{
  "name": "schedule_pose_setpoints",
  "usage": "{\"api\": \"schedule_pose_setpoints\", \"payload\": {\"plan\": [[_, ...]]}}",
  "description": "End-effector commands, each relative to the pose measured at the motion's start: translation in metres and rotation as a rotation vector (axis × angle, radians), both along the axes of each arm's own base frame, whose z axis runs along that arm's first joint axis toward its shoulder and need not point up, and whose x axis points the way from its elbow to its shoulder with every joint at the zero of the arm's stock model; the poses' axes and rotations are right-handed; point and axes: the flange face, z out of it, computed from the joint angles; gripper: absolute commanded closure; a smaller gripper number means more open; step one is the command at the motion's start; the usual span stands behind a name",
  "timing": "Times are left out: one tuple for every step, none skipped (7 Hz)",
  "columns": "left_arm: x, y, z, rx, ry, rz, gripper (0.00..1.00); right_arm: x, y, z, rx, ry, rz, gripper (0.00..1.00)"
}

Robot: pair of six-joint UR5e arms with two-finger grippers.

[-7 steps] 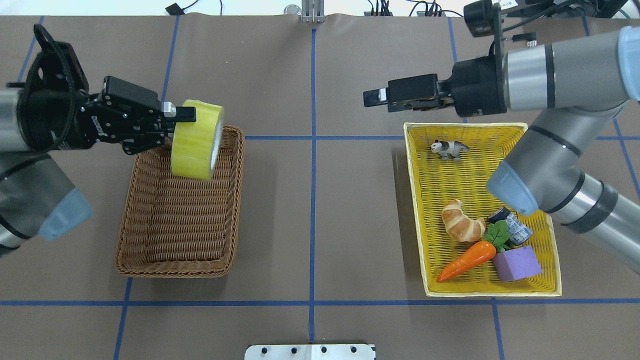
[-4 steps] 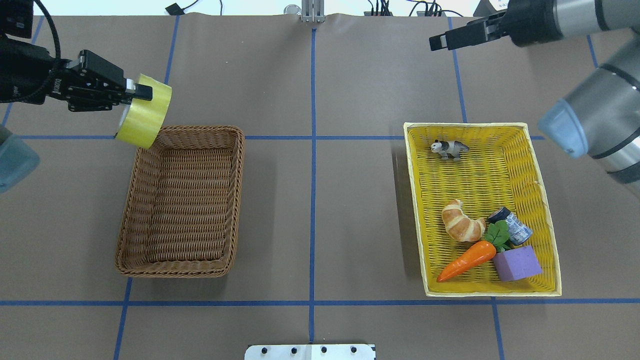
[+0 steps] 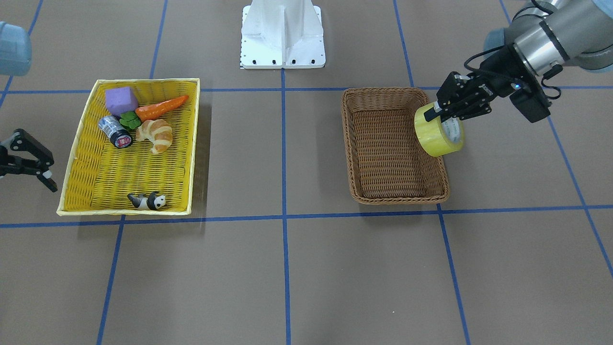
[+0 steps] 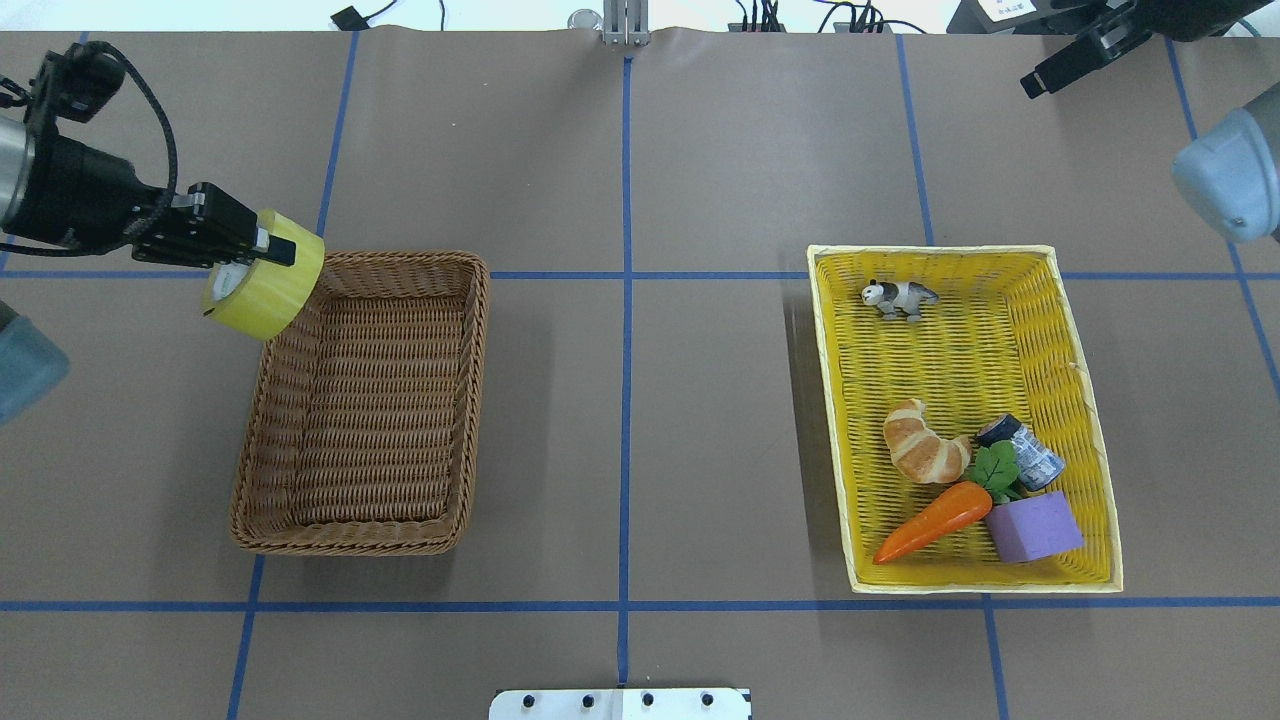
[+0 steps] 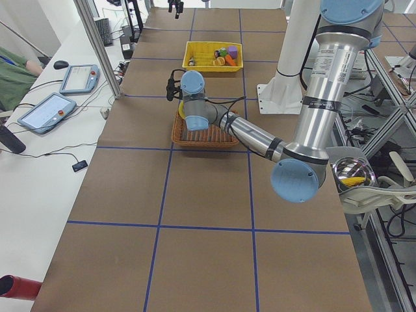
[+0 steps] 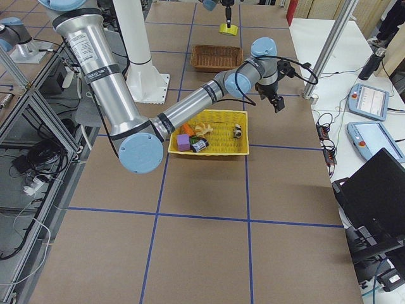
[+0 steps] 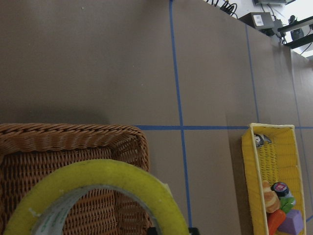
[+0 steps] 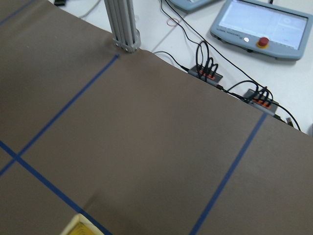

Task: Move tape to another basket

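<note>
Next, my left gripper lets go of the yellow tape inside the brown wicker basket [image 3: 379, 133], close to the basket's side facing the yellow tray.
My left gripper [image 4: 258, 262] is shut on the wide yellow tape [image 4: 272, 297], one finger through its core. It holds the roll in the air over the far left corner of the brown wicker basket [image 4: 455, 400]. From the front, the tape [image 3: 438, 136] hangs at the basket's [image 3: 354, 143] outer rim. The left wrist view shows the tape [image 7: 112, 178] above the basket [image 7: 58, 137]. My right gripper [image 3: 47, 175] is open and empty, raised beyond the yellow tray, and shows at the far right in the overhead view [image 4: 1040, 80].
A shallow yellow woven tray [image 4: 832, 420] on the right holds a croissant [image 4: 922, 442], a carrot [image 4: 930, 520], a purple block [image 4: 1035, 525], a small dark cylinder [image 4: 1022, 448] and a panda figure [image 4: 900, 297]. The robot's base plate [image 3: 282, 36] stands at the near middle.
My left gripper carried the tape from over the basket's far end out to the left, to its far left corner. My right arm swung away to the far right.
</note>
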Motion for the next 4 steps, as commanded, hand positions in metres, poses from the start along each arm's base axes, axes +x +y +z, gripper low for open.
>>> {"api": "schedule_pose_setpoints", "payload": {"plan": [[0.044, 0.012, 0.006, 0.000, -0.104, 0.049, 1.00, 0.013, -0.001, 0.030, -0.085, 0.139, -0.077, 0.00], [0.073, 0.028, 0.000, -0.008, -0.180, 0.067, 1.00, 0.017, 0.000, 0.040, -0.120, 0.168, -0.090, 0.00], [0.093, 0.050, -0.014, 0.002, -0.289, 0.096, 1.00, 0.019, 0.001, 0.043, -0.130, 0.175, -0.090, 0.00], [0.107, 0.073, -0.033, 0.012, -0.400, 0.131, 1.00, 0.019, 0.003, 0.048, -0.137, 0.179, -0.091, 0.00]]}}
